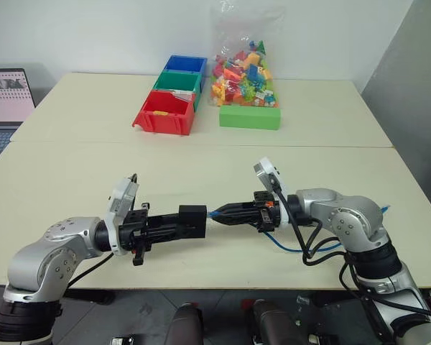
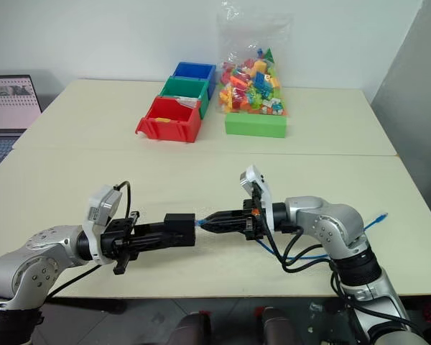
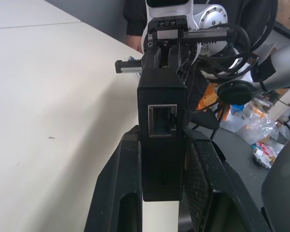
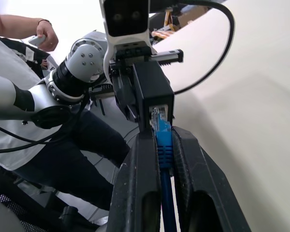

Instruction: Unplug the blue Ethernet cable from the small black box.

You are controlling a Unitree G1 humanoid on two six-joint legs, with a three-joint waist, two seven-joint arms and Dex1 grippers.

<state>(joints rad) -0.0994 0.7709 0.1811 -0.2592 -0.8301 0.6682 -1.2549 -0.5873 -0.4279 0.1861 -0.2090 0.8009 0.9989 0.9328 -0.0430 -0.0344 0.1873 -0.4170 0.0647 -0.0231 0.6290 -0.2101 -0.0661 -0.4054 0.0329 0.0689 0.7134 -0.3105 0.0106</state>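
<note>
I should use my left gripper to set the small black box down on the table (image 1: 143, 172) in front of the red bin.
My left gripper (image 1: 181, 223) points right, shut on the small black box (image 1: 194, 219), which it holds above the table's front part. The left wrist view has the box (image 3: 162, 140) between both fingers, with an empty port facing the camera. From the right, my right gripper (image 1: 219, 214) points left, shut on the plug end of the blue Ethernet cable (image 4: 164, 145). The plug's tip is at the mouth of a port on the box (image 4: 154, 89); whether it sits inside I cannot tell. The cable (image 1: 287, 248) trails under my right arm to its far end (image 2: 377, 215) on the table.
Red (image 1: 163, 113), green (image 1: 177, 83) and blue (image 1: 186, 65) bins stand in a row at the back. Beside them a green box (image 1: 249, 116) carries a bag of coloured bricks (image 1: 244, 72). A laptop (image 1: 6, 97) sits at the far left. A person's hand (image 4: 46, 34) is near.
</note>
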